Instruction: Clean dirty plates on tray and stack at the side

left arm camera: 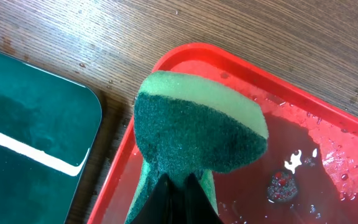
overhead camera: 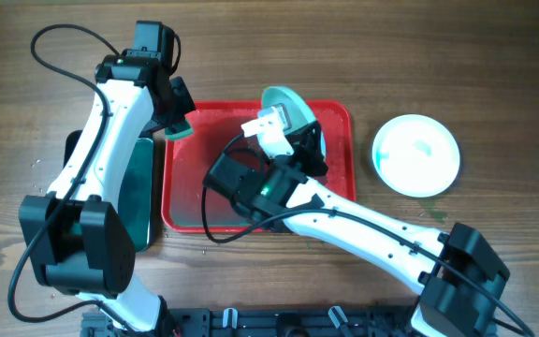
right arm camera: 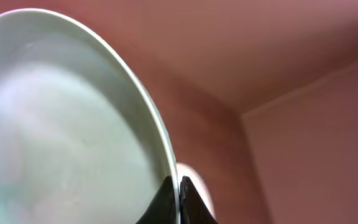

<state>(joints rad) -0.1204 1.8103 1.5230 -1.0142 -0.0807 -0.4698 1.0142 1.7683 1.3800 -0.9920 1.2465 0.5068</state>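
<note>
The robot's right gripper will release the pale plate, now tilted over the tray's far side, on top of the other pale plate [overhead camera: 415, 156] next to the red tray.
The red tray [overhead camera: 187, 187] lies at the table's middle and holds a film of water. My right gripper [overhead camera: 296, 133] is shut on the rim of one pale plate [overhead camera: 284, 101], holding it tilted on edge over the tray's far side. In the right wrist view the fingers [right arm camera: 178, 194] pinch that plate's edge [right arm camera: 73, 124]. My left gripper [overhead camera: 174, 116] is shut on a green sponge [overhead camera: 180, 128] above the tray's far left corner. The left wrist view shows the sponge [left arm camera: 197, 124] over the tray rim [left arm camera: 229, 59]. Another pale plate [overhead camera: 416, 154] sits on the table to the right.
A black tray with a green inside [overhead camera: 138, 187] lies just left of the red tray and also shows in the left wrist view [left arm camera: 30, 124]. A foam spot [left arm camera: 281, 186] sits on the wet tray floor. Bare wood surrounds both trays.
</note>
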